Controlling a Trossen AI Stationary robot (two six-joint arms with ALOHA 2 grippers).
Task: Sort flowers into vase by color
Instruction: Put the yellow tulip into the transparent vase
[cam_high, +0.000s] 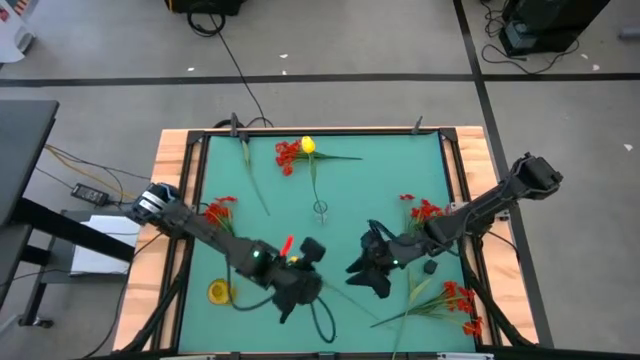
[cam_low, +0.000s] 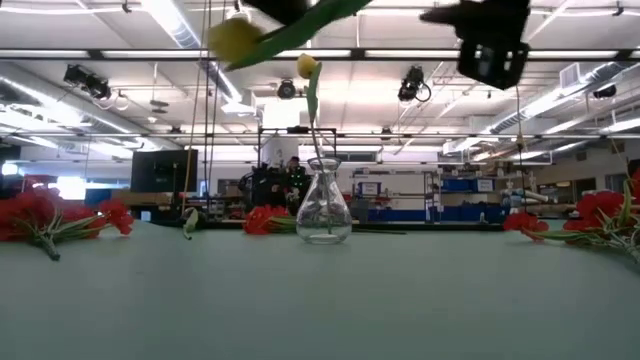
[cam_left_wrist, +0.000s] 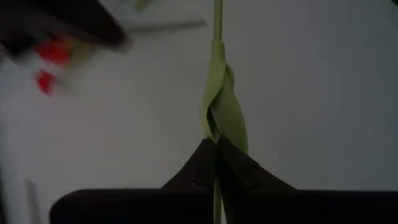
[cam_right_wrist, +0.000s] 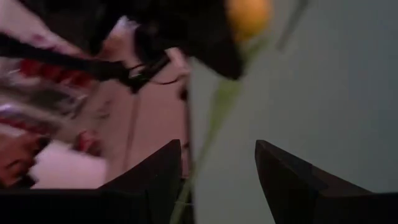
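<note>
The robot's left gripper needs to release the yellow flower, now held near the table's near edge, into the right gripper's fingers, over the mat (cam_high: 336, 233) beside the glass vase.
A clear glass vase (cam_high: 320, 210) (cam_low: 325, 212) stands mid-table with one yellow flower (cam_low: 307, 68) upright in it. My left gripper (cam_high: 298, 285) (cam_left_wrist: 216, 144), near the table's near edge, is shut on a second yellow flower, whose blossom (cam_high: 218, 291) (cam_low: 235, 38) shows high in the low view. My right gripper (cam_high: 362, 272) (cam_right_wrist: 217, 149) is open just to its right. That flower's stem (cam_right_wrist: 208, 134) is not yet between the right gripper's fingers. Red flowers lie flat on the table in several bunches (cam_high: 290, 155) (cam_high: 220, 212) (cam_high: 425, 210) (cam_high: 460, 300). My left gripper pinches the yellow flower's thin green stem (cam_left_wrist: 216, 134) between its two fingertips, just where a narrow leaf (cam_left_wrist: 224, 106) wraps the stem. The stem runs on straight past the fingertips. The flower is lifted clear of the table, its stem slanting with the blossom end toward the table's left.
A wooden frame (cam_high: 170, 200) borders the green mat. A cable loop (cam_high: 322, 322) lies near the near edge under the left arm. Bare mat (cam_high: 380, 170) shows between the vase and the far red bunch. People stand far behind the table (cam_low: 290, 175).
</note>
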